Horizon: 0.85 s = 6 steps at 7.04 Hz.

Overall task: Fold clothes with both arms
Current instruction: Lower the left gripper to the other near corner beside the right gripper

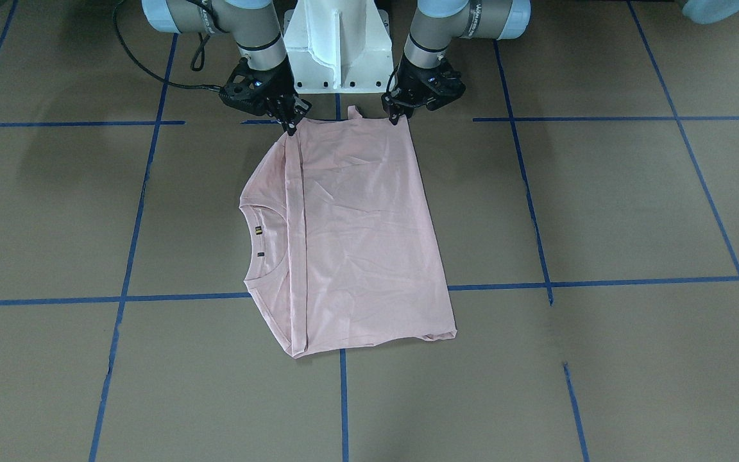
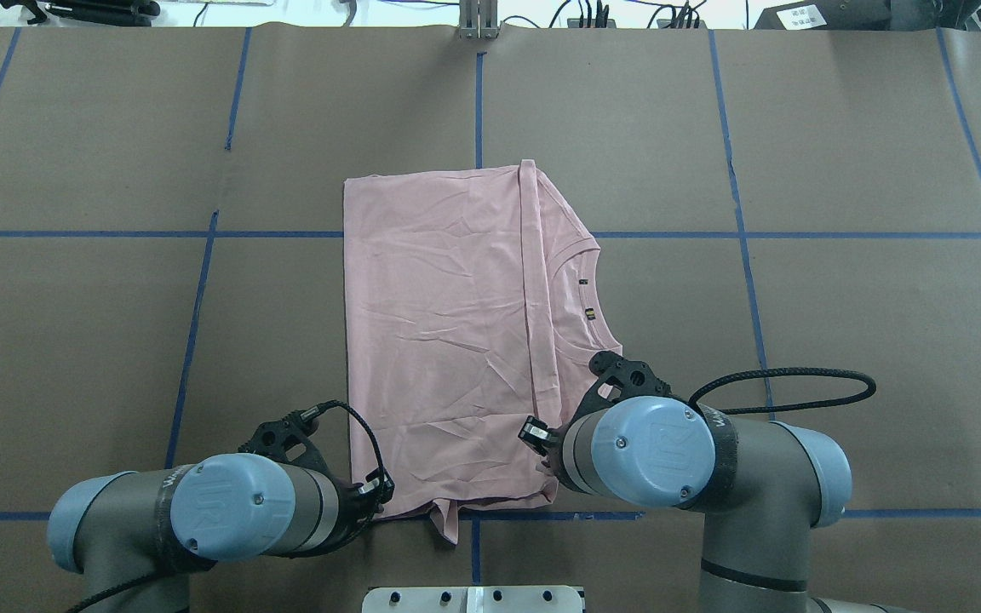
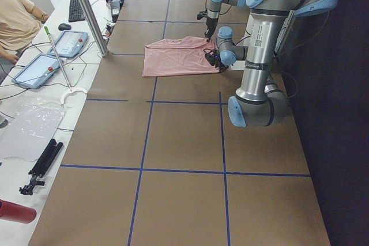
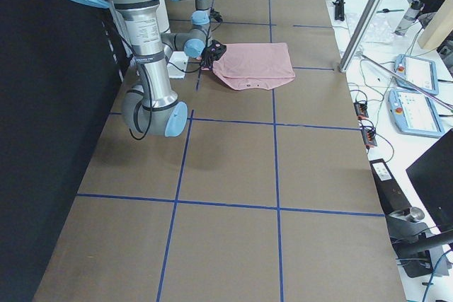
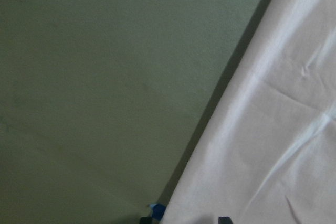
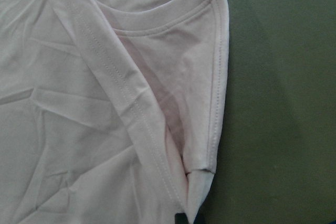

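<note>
Next, my left gripper needs to close on the pale pink T-shirt's near corner; it will let go of it only later, above the table (image 1: 489, 332) near the shirt's far corner.
The pale pink T-shirt (image 1: 356, 237) lies folded flat in the middle of the table, collar (image 1: 260, 244) toward my right arm's side. Its dog print is hidden. It also shows in the overhead view (image 2: 439, 340). My right gripper (image 1: 291, 126) sits at the shirt's near corner by the shoulder and looks shut on the fabric, which narrows to a pinch in the right wrist view (image 6: 197, 192). My left gripper (image 1: 396, 118) sits at the other near corner and is still open around the shirt's edge (image 5: 210, 182). A small flap of cloth sticks out from the near edge between the two grippers.
The white pedestal base (image 1: 337, 51) stands just behind the grippers. A black cable loop (image 2: 797, 383) hangs off my right arm. Blue tape lines (image 1: 344, 398) cross the brown table. Control tablets (image 3: 52, 56) and a seated person (image 3: 17, 21) are beyond the far edge.
</note>
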Tool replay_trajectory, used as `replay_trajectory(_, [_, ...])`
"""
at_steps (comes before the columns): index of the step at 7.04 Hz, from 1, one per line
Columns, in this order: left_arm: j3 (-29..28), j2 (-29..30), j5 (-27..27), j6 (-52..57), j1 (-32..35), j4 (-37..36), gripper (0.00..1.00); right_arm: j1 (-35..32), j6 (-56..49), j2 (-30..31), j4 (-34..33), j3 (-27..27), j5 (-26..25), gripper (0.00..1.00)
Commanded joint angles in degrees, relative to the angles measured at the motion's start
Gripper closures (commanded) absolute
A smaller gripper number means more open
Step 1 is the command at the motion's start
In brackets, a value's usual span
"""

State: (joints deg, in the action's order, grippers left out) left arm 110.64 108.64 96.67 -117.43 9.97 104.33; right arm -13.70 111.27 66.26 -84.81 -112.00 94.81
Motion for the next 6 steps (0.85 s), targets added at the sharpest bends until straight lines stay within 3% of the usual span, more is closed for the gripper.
replay_trajectory(1, [-0.08, -0.18, -0.25, 0.09, -0.04, 0.0, 1.0, -0.02, 0.0, 0.1, 0.0, -0.06, 0.11, 1.0])
replay_trajectory(4, [2.02, -0.09, -0.08, 0.44, 0.75, -0.09, 1.0, -0.1, 0.0, 0.01, -0.09, -0.32, 0.12, 1.0])
replay_trajectory(5, [8.91, -0.79, 0.1, 0.27, 1.36, -2.18, 1.0, -0.28, 0.0, 0.88, -0.7, -3.46, 0.12, 1.0])
replay_trajectory(6, [18.63, -0.1, 0.36, 0.09, 1.11, -12.99, 1.0, -0.28, 0.18, 5.5, -0.7, -10.36, 0.12, 1.0])
